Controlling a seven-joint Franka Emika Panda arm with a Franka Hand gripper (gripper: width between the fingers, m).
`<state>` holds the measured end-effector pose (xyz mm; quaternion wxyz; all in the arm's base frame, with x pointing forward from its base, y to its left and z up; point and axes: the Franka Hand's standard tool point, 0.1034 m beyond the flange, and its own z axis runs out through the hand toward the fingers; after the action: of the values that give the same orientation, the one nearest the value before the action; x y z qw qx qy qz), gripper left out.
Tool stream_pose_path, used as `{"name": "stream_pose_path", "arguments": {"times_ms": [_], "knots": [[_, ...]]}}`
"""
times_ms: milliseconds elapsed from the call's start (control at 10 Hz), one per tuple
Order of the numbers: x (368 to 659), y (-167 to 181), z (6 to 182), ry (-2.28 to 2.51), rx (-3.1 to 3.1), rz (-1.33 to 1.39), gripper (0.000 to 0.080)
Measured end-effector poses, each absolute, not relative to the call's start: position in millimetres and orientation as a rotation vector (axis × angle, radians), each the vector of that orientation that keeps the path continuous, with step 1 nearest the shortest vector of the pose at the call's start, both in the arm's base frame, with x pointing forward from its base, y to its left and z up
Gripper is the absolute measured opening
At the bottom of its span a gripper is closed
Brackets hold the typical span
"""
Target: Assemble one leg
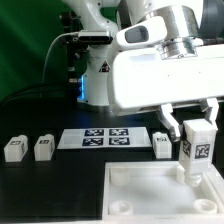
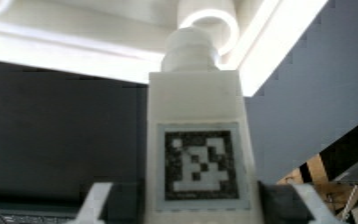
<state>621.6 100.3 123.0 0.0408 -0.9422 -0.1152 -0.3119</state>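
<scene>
I need to set the leg down upright in the white tray-like piece's near corner socket [image 1: 206, 206] [image 2: 211, 18], just below my gripper.
My gripper [image 1: 197, 132] is shut on a leg [image 1: 197, 152], a white block with a black-and-white tag facing the camera. I hold it upright over the far right corner of the large white tray-like piece [image 1: 140, 190], its lower end at or just above that corner. In the wrist view the leg [image 2: 199, 130] fills the middle between my two fingers [image 2: 108, 205], its round peg end pointing at a round socket [image 2: 208, 22] of the white piece. Three more legs lie on the table: two at the exterior view's left [image 1: 14, 149] [image 1: 43, 147] and one near the marker board [image 1: 162, 142].
The marker board [image 1: 108, 137] lies flat on the black table behind the tray-like piece. The robot base [image 1: 95, 75] and cables stand at the back before a green curtain.
</scene>
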Motion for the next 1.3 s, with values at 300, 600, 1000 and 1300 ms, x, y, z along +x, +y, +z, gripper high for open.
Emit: {"name": "stream_pose_path", "arguments": {"times_ms": [300, 600, 1000, 1300], "knots": [[631.7, 107.2, 111.2, -0.347, -2.876, -0.952, 0.0294], [626.0, 111.5, 95.5, -0.349, -2.875, -0.939, 0.0294], [618.4, 118.0, 84.0, -0.360, -2.876, -0.912, 0.0294], [620.7, 116.0, 79.9, -0.348, -2.866, -0.953, 0.0294]]}}
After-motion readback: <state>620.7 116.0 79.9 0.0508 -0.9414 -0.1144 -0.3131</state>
